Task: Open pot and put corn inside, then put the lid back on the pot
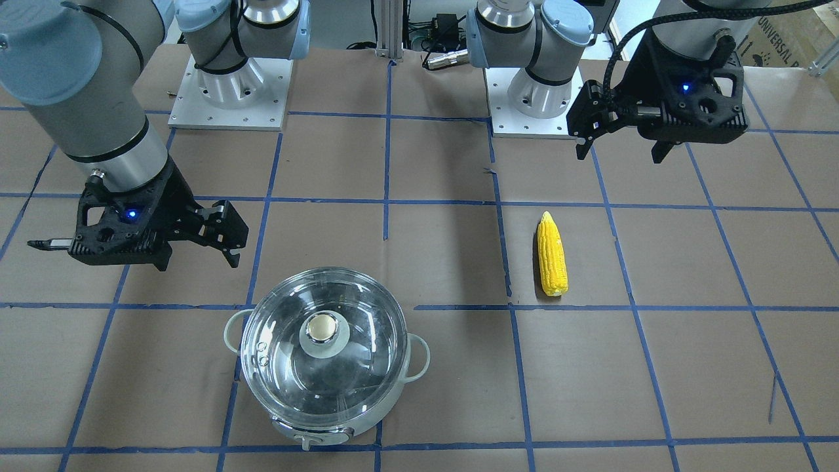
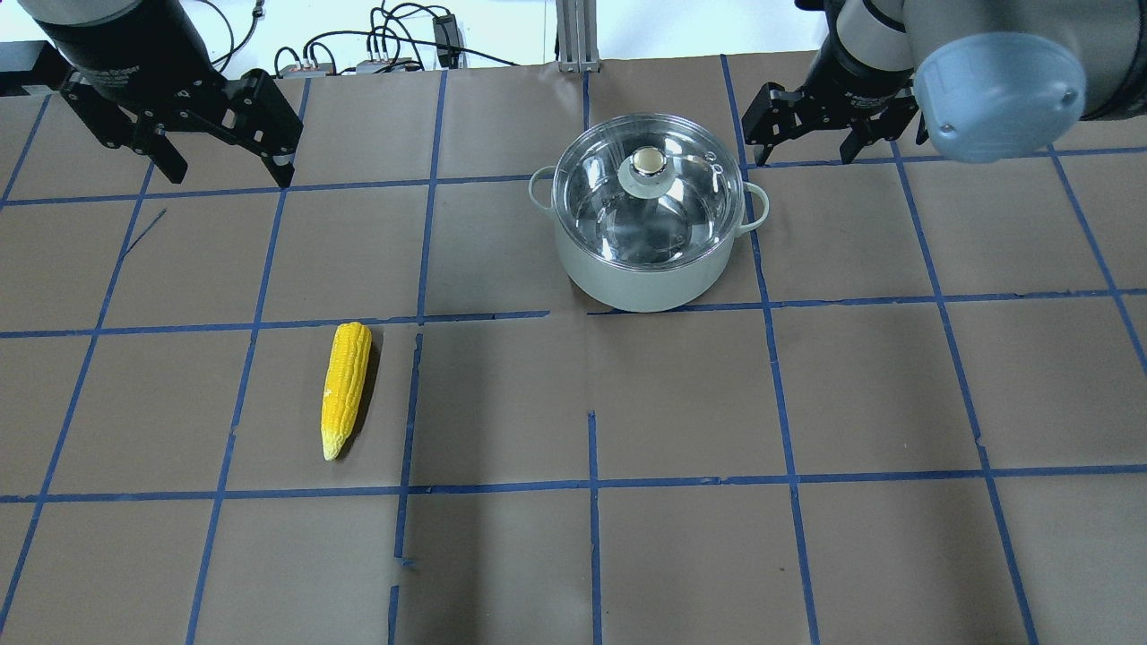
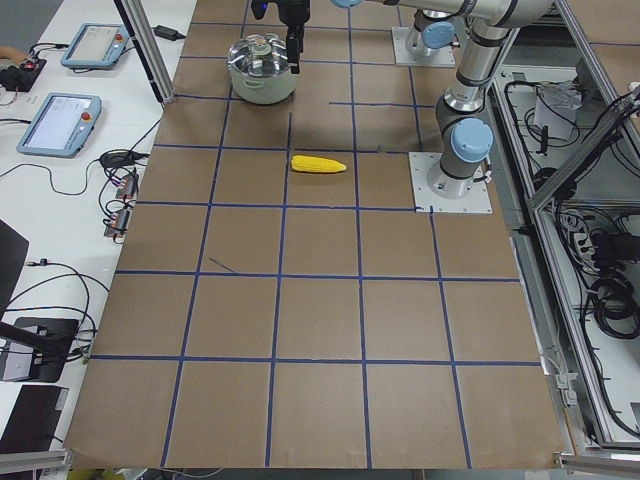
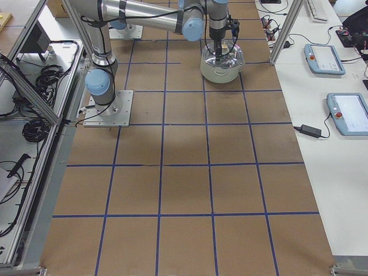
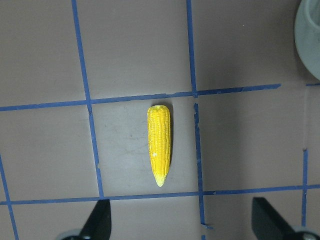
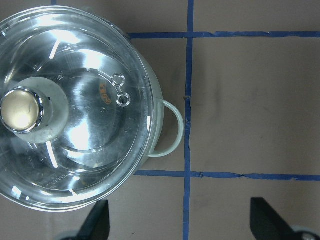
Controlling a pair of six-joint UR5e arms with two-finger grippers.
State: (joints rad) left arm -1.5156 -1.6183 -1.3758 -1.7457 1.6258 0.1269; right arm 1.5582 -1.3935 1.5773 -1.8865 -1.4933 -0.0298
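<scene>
The robot's right gripper should next move to the glass lid's tan knob (image 1: 322, 327) (image 6: 20, 110) and close there, because the pot has to be opened for the corn.
The pot (image 1: 341, 429) stands on the table with the glass lid (image 1: 357, 373) on it, tan knob (image 1: 322, 326) at its centre. In the overhead view the pot (image 2: 627, 282) and lid (image 2: 668, 219) are at the back, right of centre. The corn (image 1: 551, 254) lies flat and apart from it, at left of middle in the overhead view (image 2: 345, 387). My left gripper (image 2: 228, 170) is open and empty, high above the corn (image 5: 160, 150). My right gripper (image 2: 804, 154) is open and empty, up beside the pot's side handle (image 6: 167, 130), with the lid (image 6: 90, 125) to its left.
The table is brown paper with a blue tape grid. Both arm bases (image 1: 229, 85) (image 1: 534, 92) are bolted at the robot's edge. Teach pendants (image 3: 60, 120) (image 4: 351, 112) and cables lie on the white side table beyond the pot's end.
</scene>
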